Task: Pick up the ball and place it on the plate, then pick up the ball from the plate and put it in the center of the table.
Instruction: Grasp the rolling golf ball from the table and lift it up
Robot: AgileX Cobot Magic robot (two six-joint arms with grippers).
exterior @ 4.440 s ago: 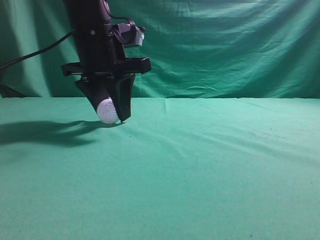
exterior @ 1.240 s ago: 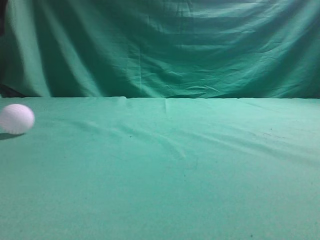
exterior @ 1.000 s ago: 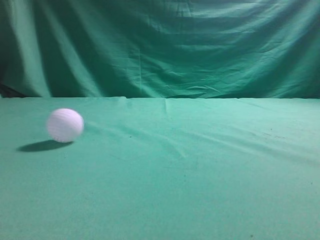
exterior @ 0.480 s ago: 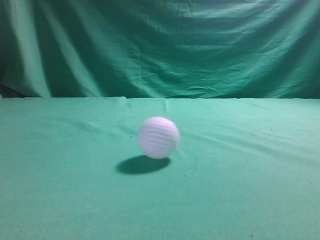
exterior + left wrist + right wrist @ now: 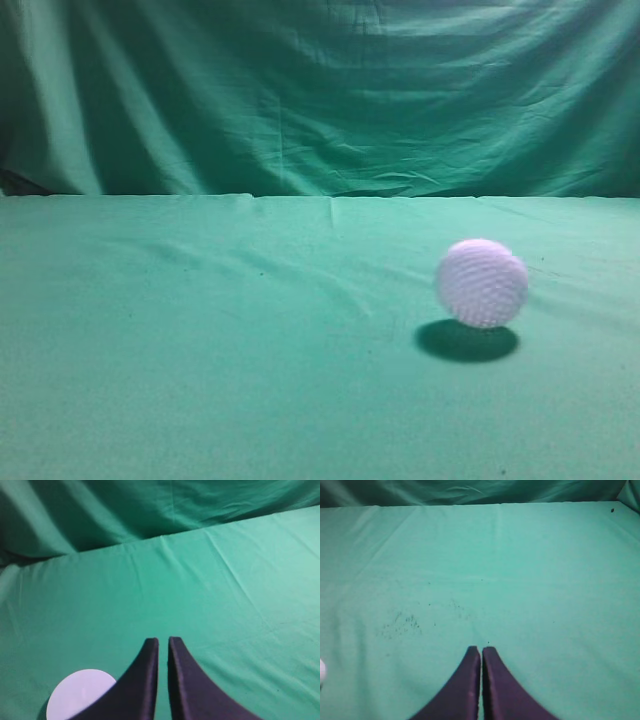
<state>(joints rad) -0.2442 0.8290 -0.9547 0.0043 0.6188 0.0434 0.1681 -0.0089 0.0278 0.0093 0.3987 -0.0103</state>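
Observation:
I will next move my right gripper to the white ball on the green table and close it around the ball's sides (image 5: 482, 284) (image 5: 321, 671).
The ball (image 5: 482, 283), white, dimpled and faintly lilac, is on the green table (image 5: 200, 380) right of the middle in the exterior view, slightly blurred, with its shadow right under it. No gripper touches it, and neither gripper shows in the exterior view. A white sliver (image 5: 321, 671) at the left edge of the right wrist view may be the ball. My left gripper (image 5: 163, 641) is shut and empty, its jaws a hair apart. A smooth pale round disc (image 5: 75, 696), which looks like the plate, lies at its lower left, partly hidden by the left finger. My right gripper (image 5: 481, 649) is shut and empty over bare cloth.
A draped green curtain (image 5: 320, 90) hangs behind the table's far edge. The cloth has shallow wrinkles, and dark specks (image 5: 400, 622) show in the right wrist view.
The left arm that held the ball has left the exterior view. The ball has rolled from the left edge across the table to right of the middle, coming nearer the camera.

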